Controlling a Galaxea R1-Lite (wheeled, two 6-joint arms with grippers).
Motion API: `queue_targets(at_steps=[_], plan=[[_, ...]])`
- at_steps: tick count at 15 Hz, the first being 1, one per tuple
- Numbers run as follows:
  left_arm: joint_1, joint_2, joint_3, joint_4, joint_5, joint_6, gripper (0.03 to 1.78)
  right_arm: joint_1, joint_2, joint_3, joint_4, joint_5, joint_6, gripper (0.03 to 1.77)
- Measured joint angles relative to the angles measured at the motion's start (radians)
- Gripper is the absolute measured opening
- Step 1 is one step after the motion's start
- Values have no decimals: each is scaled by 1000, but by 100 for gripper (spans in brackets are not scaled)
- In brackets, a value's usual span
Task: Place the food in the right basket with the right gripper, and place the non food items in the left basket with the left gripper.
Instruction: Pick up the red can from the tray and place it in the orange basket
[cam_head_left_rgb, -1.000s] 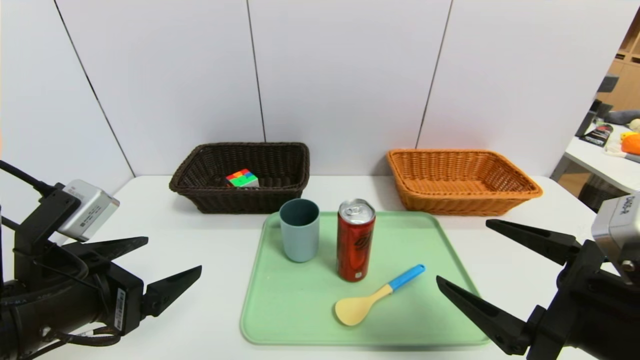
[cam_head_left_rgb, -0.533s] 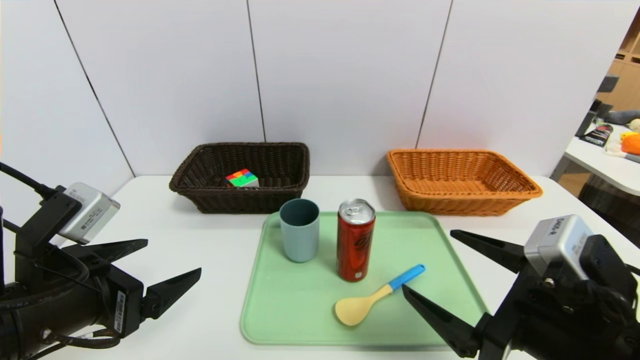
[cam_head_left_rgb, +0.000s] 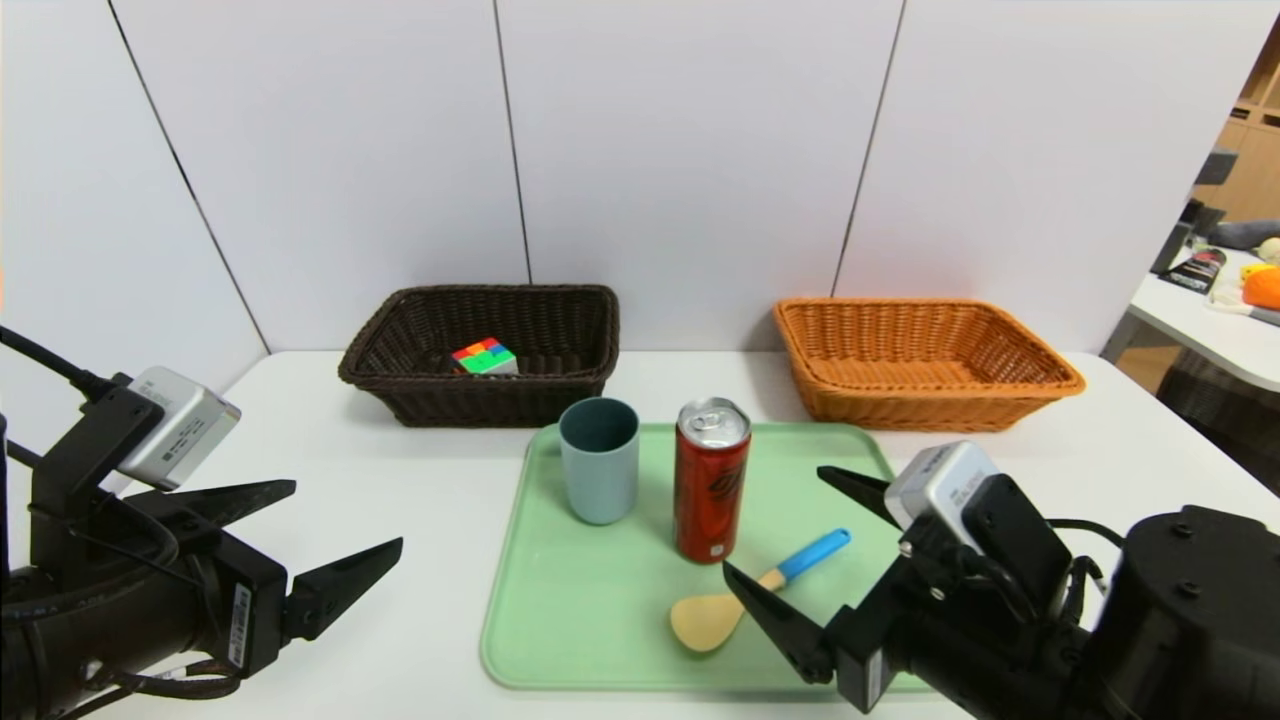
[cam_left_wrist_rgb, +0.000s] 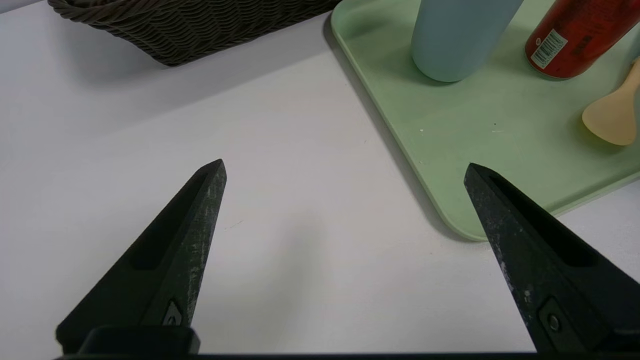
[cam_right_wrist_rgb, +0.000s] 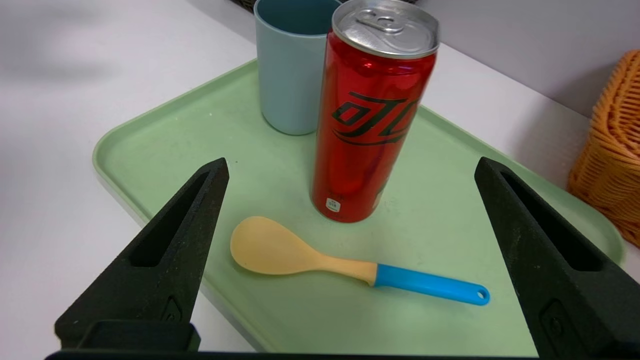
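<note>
Next, I move my right gripper to the upper half (cam_head_left_rgb: 710, 486) (cam_right_wrist_rgb: 373, 114) of the red can, just under the can's silver top, and close it there.
A tall red can (cam_head_left_rgb: 711, 480) (cam_right_wrist_rgb: 372, 115) stands upright on the green tray (cam_head_left_rgb: 600, 600), with a blue-grey cup (cam_head_left_rgb: 599, 460) (cam_right_wrist_rgb: 292, 65) to its left and a yellow spoon with a blue handle (cam_head_left_rgb: 705, 618) (cam_right_wrist_rgb: 345, 265) lying in front of it. My right gripper (cam_head_left_rgb: 785, 525) (cam_right_wrist_rgb: 350, 167) is open over the tray's front right, pointing at the can from a short way off, holding nothing. My left gripper (cam_head_left_rgb: 345, 515) (cam_left_wrist_rgb: 345, 167) hangs open and empty over the table left of the tray. A multicoloured cube (cam_head_left_rgb: 484, 357) lies in the dark brown left basket (cam_head_left_rgb: 560, 385). The orange right basket (cam_head_left_rgb: 920, 400) holds nothing.
White wall panels stand right behind both baskets. Bare white table (cam_head_left_rgb: 420, 500) lies left of the tray and between the baskets. A second table with clutter (cam_head_left_rgb: 1230, 290) is off at the far right.
My right arm has swung left and forward from the table's right edge over the tray, toward the can. The left arm, can, cup and spoon have not moved.
</note>
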Motion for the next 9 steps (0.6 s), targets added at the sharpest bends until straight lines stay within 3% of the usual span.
queue_targets(at_steps=[5,9], plan=[[-1,-3,10,0,0,0,169,-48,182,-6,-203,52,-8,169],[-1,-9,24,0,1,0,169,-107,254,-41,-235,92,-33,169]])
